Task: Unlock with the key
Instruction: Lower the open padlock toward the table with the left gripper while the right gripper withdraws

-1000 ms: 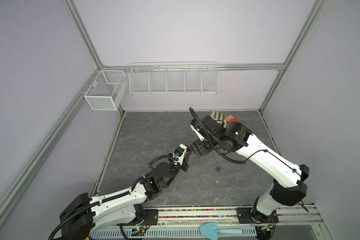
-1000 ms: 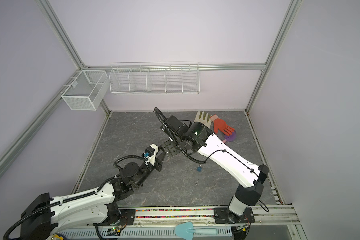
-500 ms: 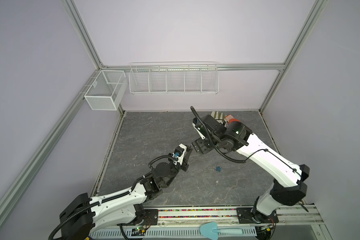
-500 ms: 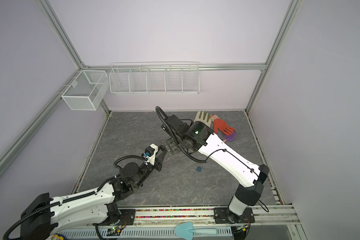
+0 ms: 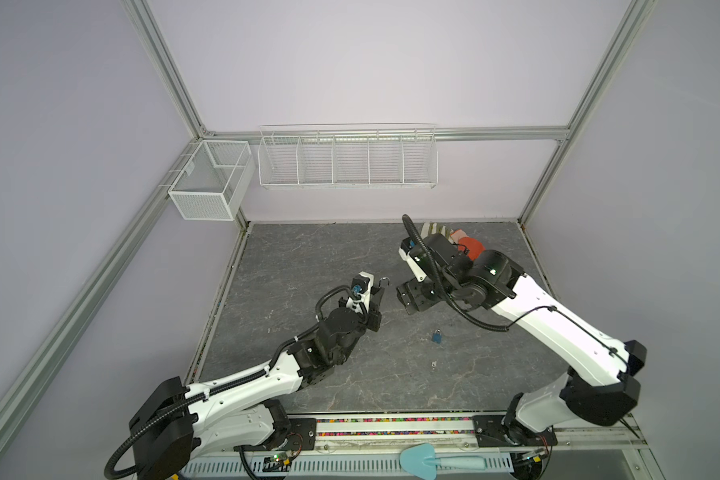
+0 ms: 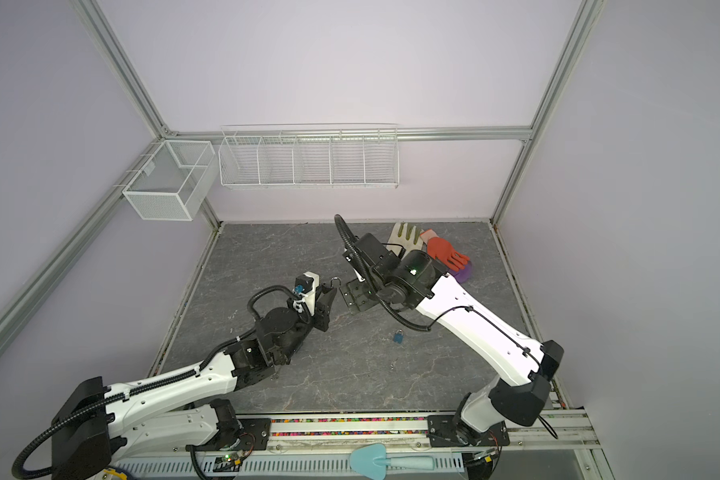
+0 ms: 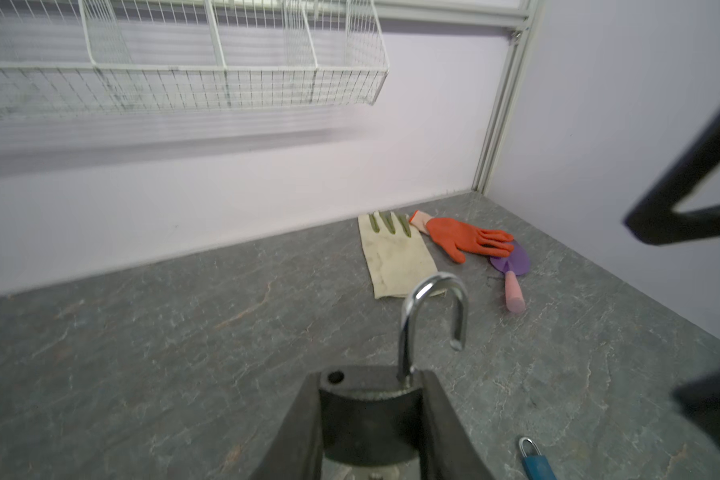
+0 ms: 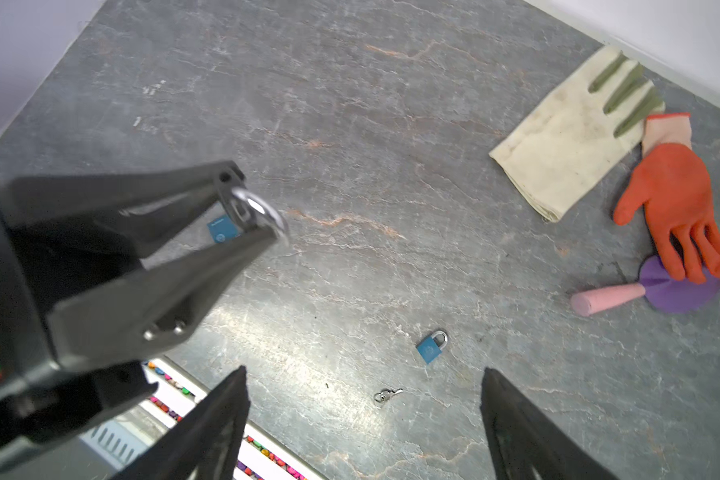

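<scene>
My left gripper needs to put the open padlock down on the bare grey floor [image 5: 372,311] just beneath it.
My left gripper [image 5: 378,291] [image 6: 328,293] [image 7: 371,386] is raised over the floor's middle, shut on a padlock [image 7: 371,411] [image 8: 221,230]. Its black body sits between the jaws. Its silver shackle [image 7: 433,316] [image 5: 384,281] sticks out past the fingertips, with one leg swung out of the body. My right gripper [image 5: 408,297] [image 6: 352,297] [image 8: 364,378] hangs just right of it, open and holding nothing. A small key [image 5: 433,365] [image 6: 393,365] [image 8: 385,396] on a ring lies on the floor. A blue padlock [image 5: 436,336] [image 6: 398,336] [image 8: 431,347] lies beside it, shackle closed.
A cream glove [image 6: 406,237] [image 8: 574,137], an orange glove [image 6: 443,251] [image 8: 674,208] and a purple trowel [image 7: 512,266] [image 8: 666,291] lie at the back right. Wire baskets [image 5: 346,160] [image 5: 211,183] hang on the walls. A light blue trowel [image 5: 437,459] lies beyond the front rail.
My right gripper has drawn slightly to the right, away from the left gripper. The left gripper and its padlock have moved slightly toward the back.
</scene>
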